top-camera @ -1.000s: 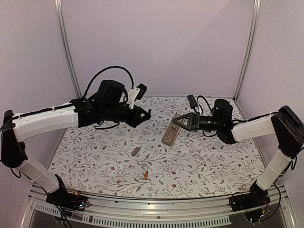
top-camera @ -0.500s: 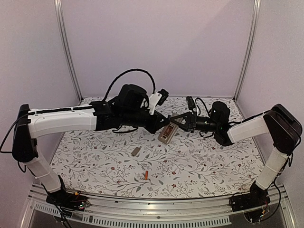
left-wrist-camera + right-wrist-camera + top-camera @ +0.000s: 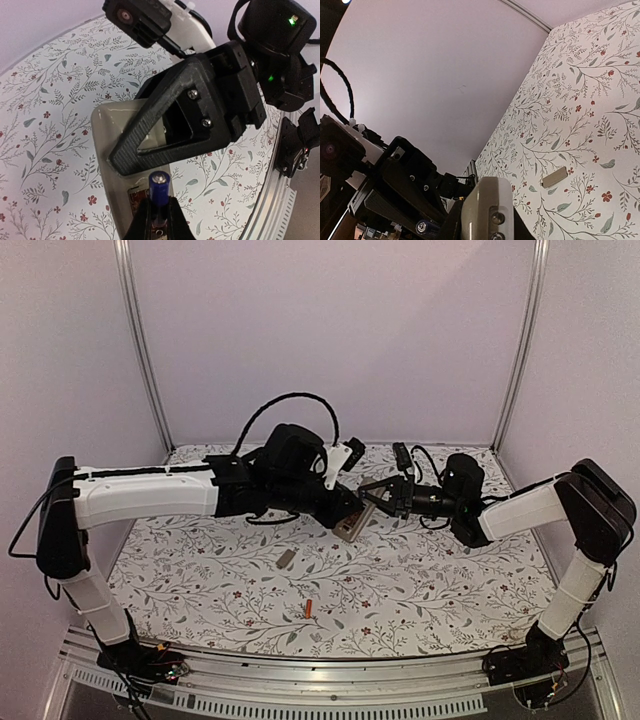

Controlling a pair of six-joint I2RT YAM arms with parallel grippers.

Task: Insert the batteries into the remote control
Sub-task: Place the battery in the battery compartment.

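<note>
The end of the bluish battery sticks up above the remote's compartment, so next my left gripper lets go of the battery, turns, and closes around the remote's sides point(image 3: 111, 201) to push it in.
My right gripper point(image 3: 378, 502) is shut on the remote control point(image 3: 349, 528) and holds it tilted above the table's middle, grey-beige back up. From the right wrist, the remote's end point(image 3: 487, 202) sticks out between the fingers. My left gripper point(image 3: 159, 209) is shut on the dark bluish battery point(image 3: 160, 192). The battery's tip points at the remote's open compartment point(image 3: 145, 200), just below the right gripper's black finger point(image 3: 175, 120); that same battery point(image 3: 424, 227) shows in the right wrist view. The orange-red battery point(image 3: 310, 610) lies on the floral mat near the front.
A flat grey cover sliver point(image 3: 286, 558) lies on the mat left of centre, also seen as the cover point(image 3: 555, 177). Both arms meet over the mat's middle. Pale walls and metal posts point(image 3: 140, 350) enclose the back and sides.
My left arm has swung right with the dark battery until its tip reached the remote. The right gripper shifted the remote slightly left and has held it there since.
</note>
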